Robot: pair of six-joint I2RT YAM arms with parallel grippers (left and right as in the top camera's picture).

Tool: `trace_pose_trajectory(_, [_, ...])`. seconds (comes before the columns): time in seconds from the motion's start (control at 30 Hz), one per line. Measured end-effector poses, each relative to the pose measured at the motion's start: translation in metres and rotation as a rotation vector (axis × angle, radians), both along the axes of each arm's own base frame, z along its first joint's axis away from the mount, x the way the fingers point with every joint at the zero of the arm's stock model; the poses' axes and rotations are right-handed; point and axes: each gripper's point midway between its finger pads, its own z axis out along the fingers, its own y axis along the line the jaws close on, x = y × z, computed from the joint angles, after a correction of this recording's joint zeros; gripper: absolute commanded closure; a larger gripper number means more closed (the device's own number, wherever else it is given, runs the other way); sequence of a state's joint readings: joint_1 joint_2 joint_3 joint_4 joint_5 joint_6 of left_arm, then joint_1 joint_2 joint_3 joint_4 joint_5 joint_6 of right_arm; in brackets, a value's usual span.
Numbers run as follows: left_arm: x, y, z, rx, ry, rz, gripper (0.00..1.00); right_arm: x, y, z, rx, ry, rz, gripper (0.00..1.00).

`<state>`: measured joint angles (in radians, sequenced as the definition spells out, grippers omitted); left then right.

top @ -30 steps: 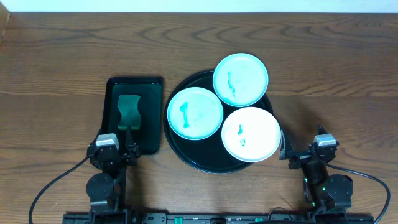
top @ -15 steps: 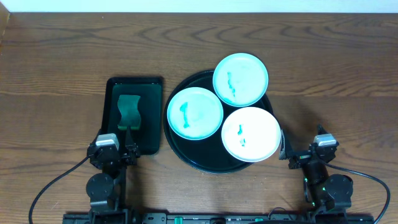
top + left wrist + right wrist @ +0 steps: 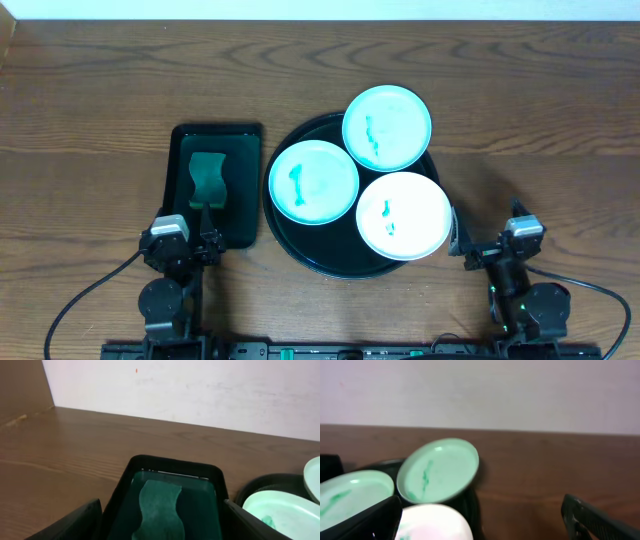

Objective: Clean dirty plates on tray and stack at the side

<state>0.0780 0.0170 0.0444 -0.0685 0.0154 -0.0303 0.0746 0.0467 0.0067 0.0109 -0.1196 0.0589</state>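
Note:
The rim of the plate (image 3: 356, 172) (image 3: 393, 490) nearest the green tray will be gripped by my right gripper as it closes on the side that faces the other plates.
Three dirty plates lie on the round black tray (image 3: 310, 250), each with green smears: one at the left (image 3: 313, 181), one at the back resting over the rim (image 3: 387, 127), one whiter at the front right (image 3: 403, 215). My left gripper (image 3: 188, 232) is open and empty at the near end of the green tray; in the left wrist view (image 3: 162, 527) its jaws stand wide apart. My right gripper (image 3: 487, 240) is open and empty just right of the front-right plate (image 3: 432, 522); in the right wrist view (image 3: 485, 522) its jaws are wide apart too.
A small rectangular dark green tray (image 3: 245, 190) left of the round tray holds a green sponge (image 3: 207, 177), which also shows in the left wrist view (image 3: 159, 505). Wooden table surface lies to the right of the round tray and at the back. A pale wall stands behind.

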Motion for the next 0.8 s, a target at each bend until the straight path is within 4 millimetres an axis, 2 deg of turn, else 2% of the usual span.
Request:
trace_pose_trajectory(0.07, [-0.001,0.001,-0.001,-0.009,0.030,0.006,0.25,0.000,0.000,0.013,0.004,-0.053,0.000,0.01])
trace_pose_trajectory(0.17, [-0.001,0.001,0.009,-0.024,0.086,0.011,0.25,0.001,0.000,0.024,0.007,-0.089,0.000,0.01])
trace_pose_trajectory(0.3, [0.004,0.003,0.051,-0.030,0.135,0.019,0.25,0.007,0.005,0.033,0.005,-0.043,0.024,0.01])
trace_pose_trajectory(0.37, [0.009,0.003,0.071,-0.035,0.171,0.019,0.25,0.011,0.009,0.046,0.005,-0.024,0.050,0.01])
trace_pose_trajectory(0.47, [0.016,0.002,0.086,-0.045,0.269,0.008,0.25,0.020,0.018,0.071,0.007,0.025,0.100,0.01])
trace_pose_trajectory(0.63, [0.029,-0.008,0.088,-0.083,0.482,-0.045,0.25,0.042,0.035,0.104,0.016,0.185,0.190,0.01])
trace_pose_trajectory(0.8, [0.033,-0.018,0.073,-0.141,0.742,-0.096,0.25,0.064,0.051,0.111,0.039,0.410,0.273,0.01])
